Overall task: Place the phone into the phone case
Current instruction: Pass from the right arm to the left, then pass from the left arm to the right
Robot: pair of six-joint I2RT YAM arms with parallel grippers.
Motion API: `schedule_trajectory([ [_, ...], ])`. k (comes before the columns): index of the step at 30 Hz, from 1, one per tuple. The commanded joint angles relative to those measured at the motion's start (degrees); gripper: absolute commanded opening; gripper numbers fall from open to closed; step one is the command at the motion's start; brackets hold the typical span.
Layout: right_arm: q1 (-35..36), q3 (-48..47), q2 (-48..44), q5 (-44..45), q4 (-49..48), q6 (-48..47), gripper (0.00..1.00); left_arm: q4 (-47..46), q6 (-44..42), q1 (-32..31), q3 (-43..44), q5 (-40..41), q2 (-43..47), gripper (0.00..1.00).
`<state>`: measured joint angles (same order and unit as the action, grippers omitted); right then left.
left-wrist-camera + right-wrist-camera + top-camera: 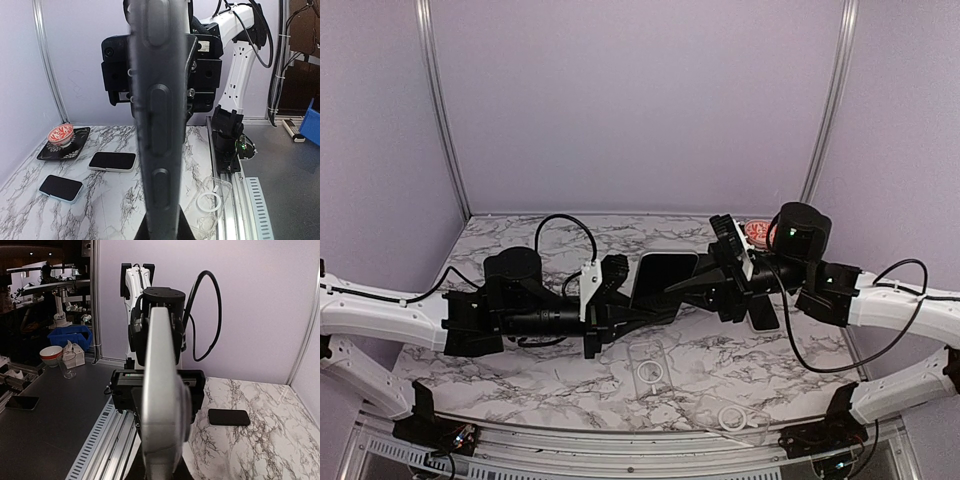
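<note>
I hold the phone in my left gripper by the lower end that must go into the case, so my right gripper should take it nearer the phone's top end [691, 264].
A phone [665, 280] with a black screen hangs above the middle of the table, held between both grippers. In the left wrist view its near edge is the phone's own side [159, 125] with long buttons. My left gripper [638, 300] [161, 220] is shut on that edge. The right wrist view shows the opposite edge as the bare silver side of the phone [160, 405] with a round bump. My right gripper [692, 284] [162, 467] is shut on it. The phone is not in a case yet.
Two clear cases [650, 372] [735, 415] lie near the front edge, one also seen as the clear case [212, 202] by the rail. Two spare phones [112, 161] [61, 188] and a dark tray [80, 145] with a red bowl [61, 134] sit at the right back. A black phone [229, 417] lies on the left.
</note>
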<state>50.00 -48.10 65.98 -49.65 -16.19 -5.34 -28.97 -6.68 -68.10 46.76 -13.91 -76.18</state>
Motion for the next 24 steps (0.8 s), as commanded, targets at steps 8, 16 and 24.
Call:
schedule_trajectory([
  [8, 0.27, -5.66, -0.41, 3.56, 8.82, -6.72, 0.62, -2.07, -1.76, -1.16, -1.5, 3.78, 1.56, 0.0],
  [16, 0.45, -8.91, 2.84, 0.8, 12.97, -8.14, 0.48, -3.57, -1.07, -1.34, -3.16, 5.41, 1.07, 0.0],
  [24, 0.72, -6.41, 3.35, 3.56, 17.26, -13.65, 0.0, -3.52, 1.36, -1.34, -4.72, 11.88, -0.76, 0.28],
])
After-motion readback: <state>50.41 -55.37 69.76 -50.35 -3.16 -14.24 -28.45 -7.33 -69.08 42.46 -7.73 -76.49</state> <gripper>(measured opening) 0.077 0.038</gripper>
